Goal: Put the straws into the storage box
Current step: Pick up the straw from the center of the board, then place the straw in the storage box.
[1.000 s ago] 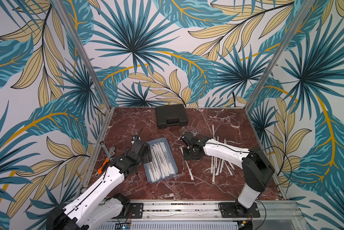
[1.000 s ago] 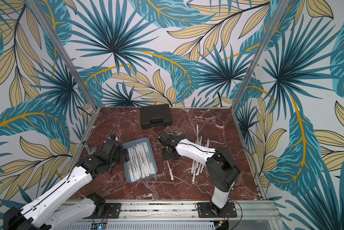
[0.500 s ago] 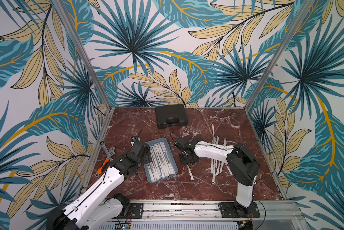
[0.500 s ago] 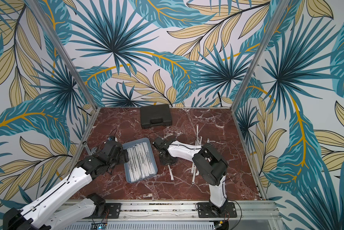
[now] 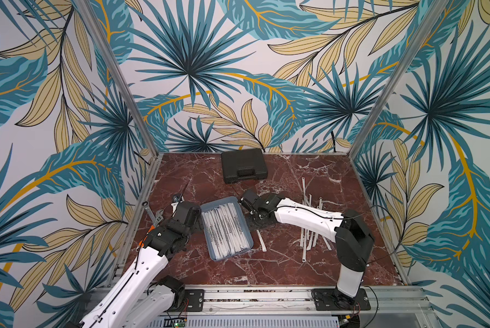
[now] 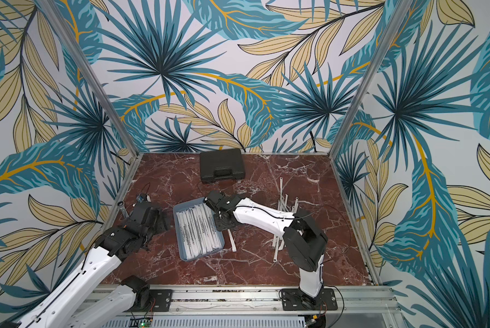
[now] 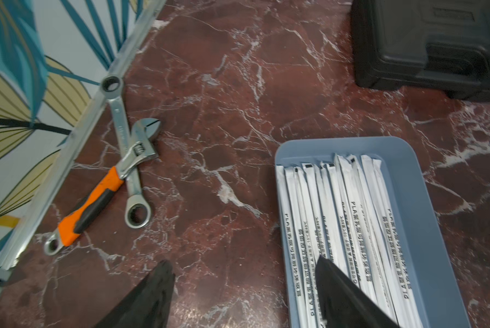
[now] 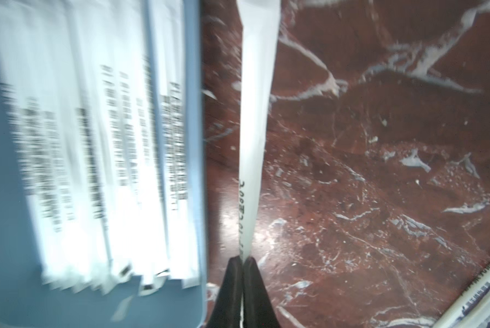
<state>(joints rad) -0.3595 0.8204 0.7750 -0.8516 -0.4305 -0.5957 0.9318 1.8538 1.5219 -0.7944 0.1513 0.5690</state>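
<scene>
The straw will go down from my right gripper into the storage box, where I should lay it along the box's side (image 5: 209, 231) (image 8: 9, 164) nearest my left gripper.
The storage box (image 5: 220, 200) (image 6: 177, 227) is a blue-grey tray at mid-table, and several white printed straws (image 5: 227, 230) (image 7: 337, 215) lie side by side in it. More straws (image 5: 309, 241) (image 6: 281, 198) lie loose on the table to its right. My right gripper (image 8: 242, 259) (image 5: 258, 223) is shut on the middle of one straw (image 8: 256, 113) (image 5: 261, 243), which runs along the box's right rim (image 8: 192, 142) over the marble. My left gripper (image 7: 244, 261) (image 5: 195, 220) is open at the box's left side. One of its fingers (image 7: 340, 286) is above the straws in the box, the other above bare table.
A black hard case (image 5: 244, 166) (image 7: 431, 45) stands at the back of the table. A ring spanner (image 7: 121, 133) and an orange-handled adjustable wrench (image 7: 96, 198) lie crossed by the left rail. Metal frame rails border the dark red marble top.
My right arm has swung left, up to the box's right rim, and its jaws have closed on the straw there. The left arm has moved a little to the left, away from the box.
</scene>
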